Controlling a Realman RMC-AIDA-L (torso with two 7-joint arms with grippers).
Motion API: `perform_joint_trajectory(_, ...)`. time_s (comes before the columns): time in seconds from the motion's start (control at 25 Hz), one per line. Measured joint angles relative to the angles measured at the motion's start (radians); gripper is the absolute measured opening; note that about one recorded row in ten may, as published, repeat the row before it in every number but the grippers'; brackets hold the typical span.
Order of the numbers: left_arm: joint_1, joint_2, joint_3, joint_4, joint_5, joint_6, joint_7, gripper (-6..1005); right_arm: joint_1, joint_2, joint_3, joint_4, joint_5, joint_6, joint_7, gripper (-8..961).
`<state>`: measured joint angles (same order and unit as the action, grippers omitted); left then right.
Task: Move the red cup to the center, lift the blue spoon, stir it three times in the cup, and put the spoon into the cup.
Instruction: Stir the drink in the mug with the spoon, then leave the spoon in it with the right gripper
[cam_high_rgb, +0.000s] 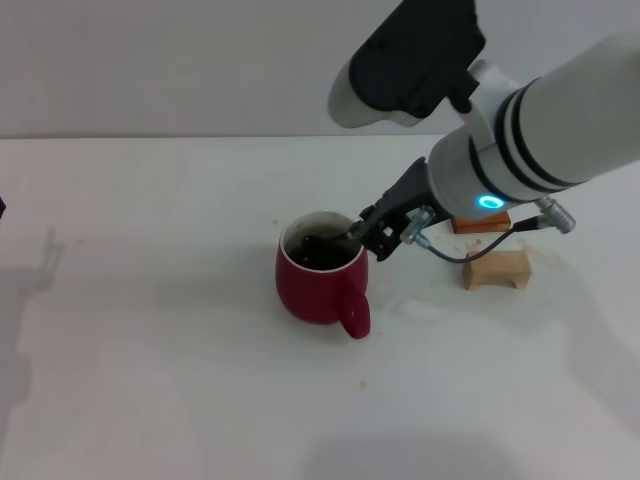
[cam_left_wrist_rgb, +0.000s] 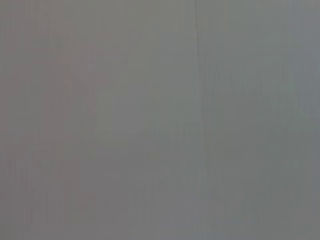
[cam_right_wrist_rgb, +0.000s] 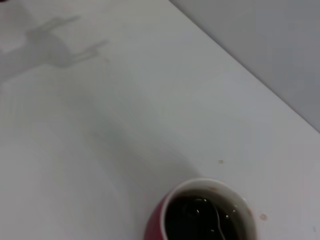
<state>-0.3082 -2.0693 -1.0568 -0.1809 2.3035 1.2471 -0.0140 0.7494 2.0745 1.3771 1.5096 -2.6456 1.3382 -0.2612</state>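
Observation:
The blue spoon will be released by my right gripper against the red cup's rim (cam_high_rgb: 358, 248), on the side that faces the tan block. The spoon's bowl still dips into the liquid.
The red cup (cam_high_rgb: 318, 282) stands on the white table (cam_high_rgb: 150, 350) near its middle, handle turned toward the front edge, with dark liquid inside. My right gripper (cam_high_rgb: 368, 234) hangs just over the cup's right rim, shut on the blue spoon (cam_high_rgb: 330, 240). The spoon's bowl end dips into the liquid, and its pale blue handle is hidden among the fingers. In the right wrist view the cup (cam_right_wrist_rgb: 155, 225) shows from above with the spoon's bowl (cam_right_wrist_rgb: 216, 220) sunk in the dark liquid. The left gripper is out of view; its wrist view holds only a grey surface.
A tan wooden block (cam_high_rgb: 497, 270) lies just right of the cup. An orange-brown block (cam_high_rgb: 480, 222) sits behind it, partly covered by the right arm. A grey cable (cam_high_rgb: 450, 252) loops down from the right wrist near the blocks. Bare tabletop stretches to the left and front.

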Motion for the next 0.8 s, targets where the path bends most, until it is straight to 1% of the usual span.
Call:
perform_joint_trajectory(0.32,0.0,0.0,0.003,0.0,0.003,0.0,-0.002,827,-0.025,-0.001,0.015,0.012,-0.006,0.011,-0.002,124)
perform_joint_trajectory(0.6,0.001,0.0,0.005,-0.01,0.004,0.001,-0.003,827,-0.047,0.005,-0.031,0.057,0.004,0.035,0.007,125)
perform_joint_trajectory(0.8,0.004,0.0,0.005,-0.014,0.005,0.003,-0.002,827,-0.041,0.008,-0.053,0.057,0.024,0.02,0.011,125)
